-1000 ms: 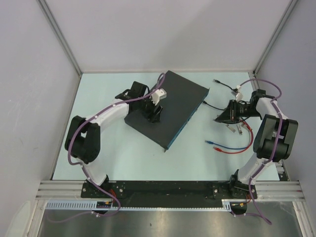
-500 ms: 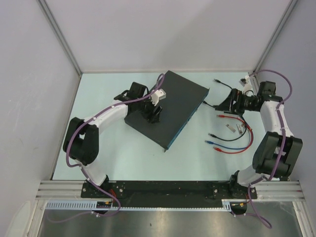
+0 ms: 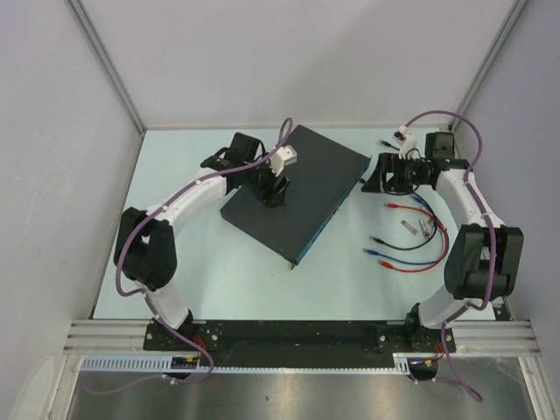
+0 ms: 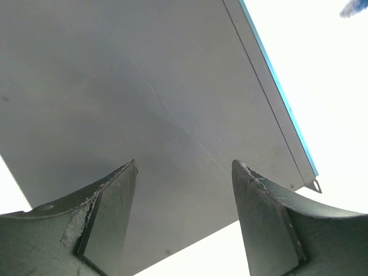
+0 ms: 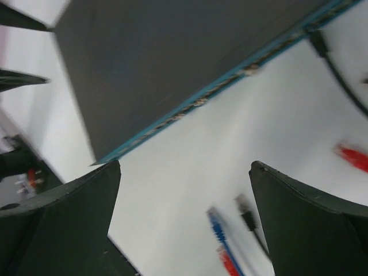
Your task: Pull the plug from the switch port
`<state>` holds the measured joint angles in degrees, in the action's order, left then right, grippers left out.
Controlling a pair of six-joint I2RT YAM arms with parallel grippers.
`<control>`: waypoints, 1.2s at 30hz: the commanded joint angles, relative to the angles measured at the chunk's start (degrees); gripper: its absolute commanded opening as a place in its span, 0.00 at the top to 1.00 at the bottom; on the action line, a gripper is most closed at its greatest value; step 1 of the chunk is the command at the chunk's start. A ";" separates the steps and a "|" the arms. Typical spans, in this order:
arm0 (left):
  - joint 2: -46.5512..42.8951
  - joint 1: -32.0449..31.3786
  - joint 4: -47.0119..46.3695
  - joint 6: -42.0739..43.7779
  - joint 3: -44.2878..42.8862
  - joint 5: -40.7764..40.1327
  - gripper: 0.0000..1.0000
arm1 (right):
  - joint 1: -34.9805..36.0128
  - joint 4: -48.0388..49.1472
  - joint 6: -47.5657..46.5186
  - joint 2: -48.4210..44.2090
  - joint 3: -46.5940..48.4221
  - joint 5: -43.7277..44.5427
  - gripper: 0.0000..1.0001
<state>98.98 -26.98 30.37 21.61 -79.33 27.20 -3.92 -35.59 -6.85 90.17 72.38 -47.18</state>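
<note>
Next, my right gripper closes on the body of the black plug (image 3: 363,181) (image 5: 318,43), where it sticks out of the port in the bluish front edge of the switch.
The switch (image 3: 302,194) is a flat dark-grey box with a bluish front edge (image 5: 190,106), lying slantwise mid-table. A black plug (image 5: 315,39) sits in a port near the edge's far end, at the switch's right corner (image 3: 360,182). Its black cable runs off to the right. My right gripper (image 3: 373,179) hovers just right of that corner, open and empty (image 5: 185,167). The left gripper (image 3: 271,194) is open over the switch's top (image 4: 172,86), with its fingertips (image 4: 129,172) pointing down at the lid. I cannot tell if they touch it.
Loose red, black and blue cables (image 3: 407,249) lie on the table right of the switch, their plug ends (image 5: 217,221) showing below my right gripper. A small silver part (image 3: 408,227) lies among them. Another black cable end (image 3: 383,142) lies at the back right.
The right gripper opened, left a black cable on the table with the others, and moved back and left to the switch's right corner. The left arm shifted only slightly over the switch.
</note>
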 commanded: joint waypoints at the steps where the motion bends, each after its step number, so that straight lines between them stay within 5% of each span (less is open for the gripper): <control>1: 2.70 -0.35 2.58 2.04 -6.78 1.19 0.27 | 3.21 4.92 -1.92 4.74 5.57 14.30 0.00; 4: 6.13 -0.35 5.57 2.21 -11.18 1.10 0.27 | 3.05 5.62 -3.00 10.10 9.44 8.87 0.00; 9: 10.79 -0.35 9.35 3.88 -16.55 -2.06 0.27 | -0.82 19.40 14.11 17.92 12.26 -3.78 0.00; 16: 15.89 0.00 10.94 7.05 -17.79 -5.93 0.27 | -4.51 28.81 20.04 27.51 14.98 -13.71 0.02; 17: 16.50 0.09 10.68 6.61 -17.18 -5.76 0.27 | -4.51 29.78 19.25 28.30 15.33 -14.34 0.11; 23: 20.64 0.18 12.43 4.76 -16.56 -5.14 0.28 | -4.51 31.20 17.93 33.66 17.36 -17.42 0.31; 30: 23.10 0.18 13.93 4.67 -17.96 -6.81 0.28 | -4.78 34.36 21.09 37.79 16.83 -19.09 0.47; 36: 23.45 0.18 14.98 4.41 -18.31 -6.81 0.27 | -4.87 37.00 21.71 40.43 16.92 -19.44 0.51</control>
<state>119.96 -26.87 41.74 26.89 -96.99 21.41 -8.64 -2.68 13.96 129.16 87.46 -64.55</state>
